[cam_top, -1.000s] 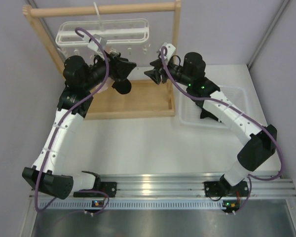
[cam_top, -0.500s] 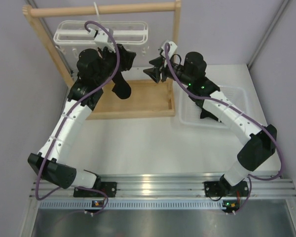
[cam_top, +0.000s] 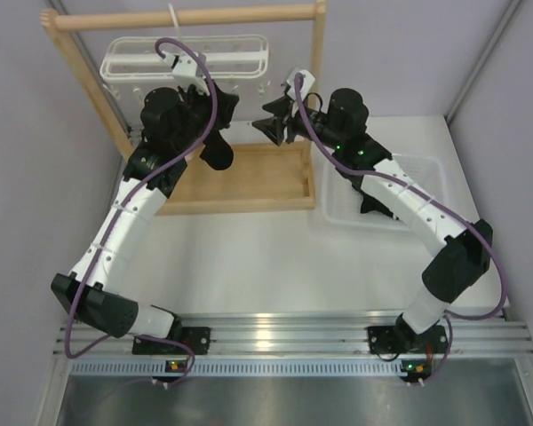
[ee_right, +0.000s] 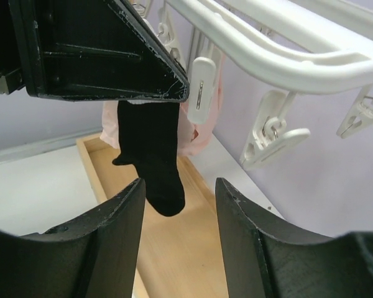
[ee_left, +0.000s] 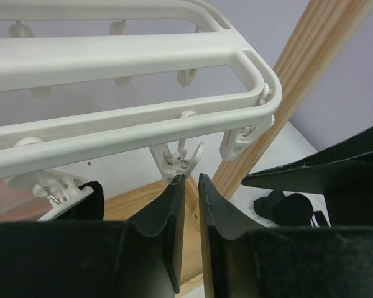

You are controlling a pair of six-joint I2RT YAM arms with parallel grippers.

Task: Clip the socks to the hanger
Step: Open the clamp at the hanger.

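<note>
My left gripper's nearly shut fingers sit just below the dangling clip, so they should open, rise and close around both sides of the clip (ee_left: 178,159).
The white hanger (cam_top: 186,55) hangs from the wooden rod, its frame (ee_left: 130,59) just above my left gripper. One black sock (cam_top: 217,154) hangs limp from a clip (ee_left: 56,186) and also shows between the right fingers (ee_right: 152,155). Another sock (ee_left: 286,208) lies crumpled lower right. My left gripper (cam_top: 229,103) is nearly shut, only a thin empty slit (ee_left: 191,180) between its fingers, its tips right under a dangling clip (ee_left: 180,160). My right gripper (cam_top: 272,124) is open (ee_right: 178,186) and empty, facing the hanging sock from the right.
The wooden rack's base tray (cam_top: 249,177) lies under both grippers, its right post (cam_top: 318,53) beside the right gripper. A pale pink cloth (ee_right: 202,133) hangs behind the sock. A clear bin (cam_top: 409,177) sits under the right arm.
My left arm has moved slightly toward the back, to the hanger's underside, and its jaws have narrowed. The hanging sock has stayed put. The right gripper has edged slightly upward.
</note>
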